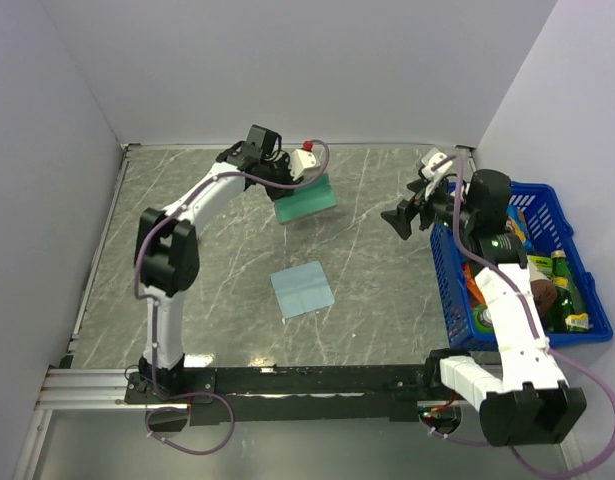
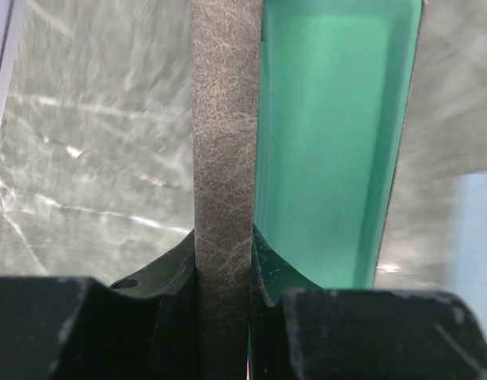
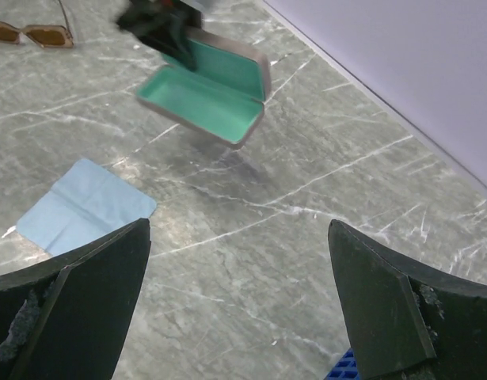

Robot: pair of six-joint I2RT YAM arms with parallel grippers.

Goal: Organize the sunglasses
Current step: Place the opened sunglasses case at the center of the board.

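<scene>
The open case will go flat on the bare table (image 1: 307,226) just behind the light blue cloth. My left gripper will let go of it there. The case is held tilted a little above the table.
The sunglasses (image 3: 29,33), amber lenses in a thin dark frame, lie on the table at the far left of the right wrist view; I cannot make them out in the top view. My left gripper (image 1: 290,180) is shut on the grey-brown wall (image 2: 223,119) of the open case (image 1: 307,200). It holds the case tilted a little above the table, with the green lining (image 2: 330,142) showing. The case (image 3: 207,91) also shows in the right wrist view. My right gripper (image 1: 405,215) is open and empty above bare table (image 3: 239,229), to the right of the case.
A light blue cloth (image 1: 301,289) lies flat mid-table, also in the right wrist view (image 3: 85,206). A blue basket (image 1: 562,215) with bottles and other items stands at the right edge, beside the right arm. White walls close off the back and sides.
</scene>
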